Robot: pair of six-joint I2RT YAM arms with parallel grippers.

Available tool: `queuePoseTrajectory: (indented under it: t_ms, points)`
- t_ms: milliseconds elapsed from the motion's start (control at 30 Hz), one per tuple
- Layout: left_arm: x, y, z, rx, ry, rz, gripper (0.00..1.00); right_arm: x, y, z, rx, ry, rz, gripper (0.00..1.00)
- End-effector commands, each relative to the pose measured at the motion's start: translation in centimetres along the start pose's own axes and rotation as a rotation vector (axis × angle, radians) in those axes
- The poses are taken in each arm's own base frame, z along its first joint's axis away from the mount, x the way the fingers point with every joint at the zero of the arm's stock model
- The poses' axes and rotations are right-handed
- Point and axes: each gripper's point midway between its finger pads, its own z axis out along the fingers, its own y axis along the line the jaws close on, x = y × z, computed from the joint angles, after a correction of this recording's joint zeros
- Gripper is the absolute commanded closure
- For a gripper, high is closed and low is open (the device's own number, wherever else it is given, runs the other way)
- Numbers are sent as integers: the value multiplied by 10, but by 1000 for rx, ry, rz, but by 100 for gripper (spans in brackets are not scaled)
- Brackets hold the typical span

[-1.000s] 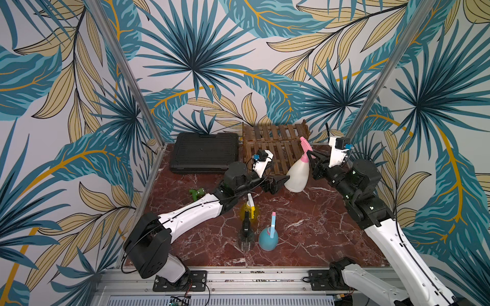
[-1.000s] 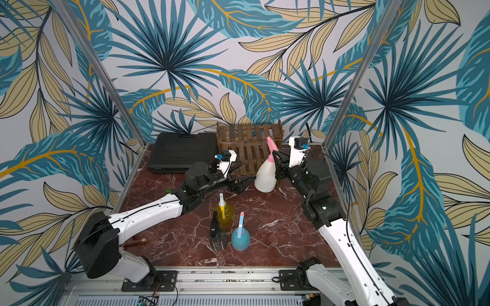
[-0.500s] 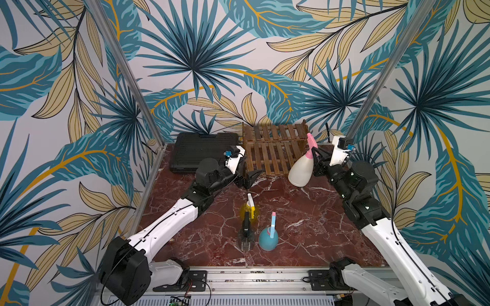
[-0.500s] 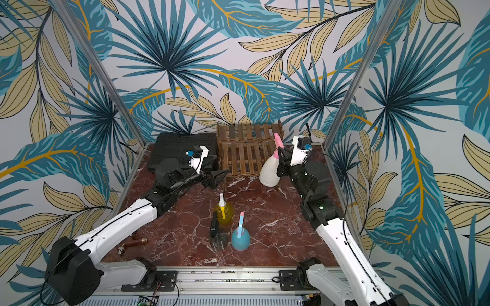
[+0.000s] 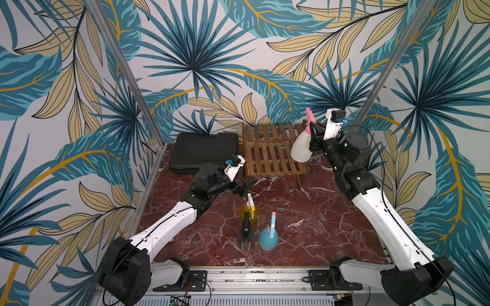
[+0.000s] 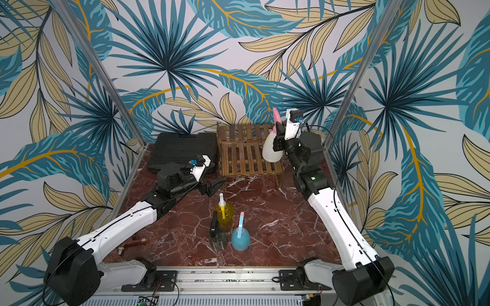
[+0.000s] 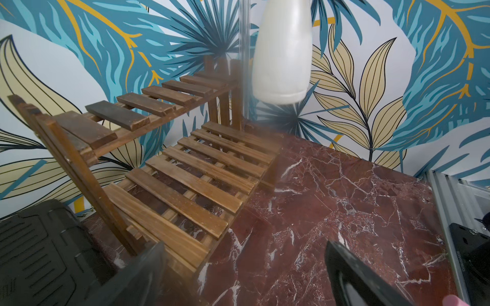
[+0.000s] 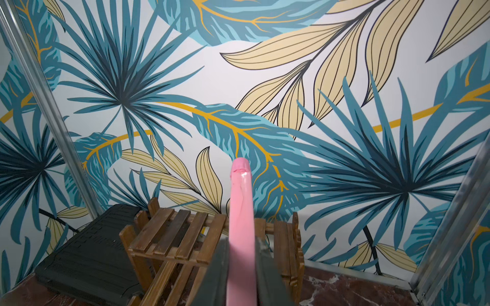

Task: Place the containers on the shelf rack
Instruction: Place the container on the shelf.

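Observation:
My right gripper is going to let go of the cream-white container on the rack's upper back step [image 5: 295, 133] [image 8: 270, 237], at the end of that step away from the black case.
My right gripper [image 5: 314, 132] [image 6: 278, 135] [image 8: 241, 246] is shut on the pink trigger [image 8: 241, 212] of the cream-white container [image 5: 301, 148] [image 6: 271, 149] [image 7: 281, 53], which hangs in the air over the right end of the brown shelf rack [image 5: 270, 156] [image 6: 244, 156] [image 7: 185, 172] [image 8: 172, 238]. Both rack steps are bare. Three containers stand on the marble floor: yellow [image 5: 248, 212] [image 6: 224, 212], smoky clear with a black trigger [image 5: 245, 235] [image 6: 216, 235], and light blue [image 5: 268, 238] [image 6: 240, 238]. My left gripper [image 5: 245, 186] [image 6: 214, 185] [image 7: 245, 246] is open and holds nothing, just in front of the rack's left corner, behind the yellow container.
A flat black ribbed case [image 5: 204, 151] [image 6: 185, 151] [image 7: 34, 251] [image 8: 87, 254] lies left of the rack against the back wall. Small brass parts [image 6: 138, 239] lie at the floor's left edge. Metal posts and patterned walls close in both sides.
My open left gripper has pulled back leftward, away from the cream-white container. My right gripper has carried that container up and back over the rack's right end.

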Motion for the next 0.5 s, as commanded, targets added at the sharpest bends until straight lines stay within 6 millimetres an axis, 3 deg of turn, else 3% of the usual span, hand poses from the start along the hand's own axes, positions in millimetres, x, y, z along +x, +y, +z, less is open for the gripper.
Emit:
queuePoseTrajectory:
  t_ms: [0, 300, 467]
  points:
    - [-3, 0, -3, -7, -18, 29, 0, -24, 0, 16, -1, -64, -48, 100]
    - [-10, -4, -10, -1, -20, 40, 0, -31, -23, 81, 40, -33, -61, 100]
    - [-12, -6, -12, 0, -16, 53, 0, -26, -32, 103, 24, -22, -38, 100]
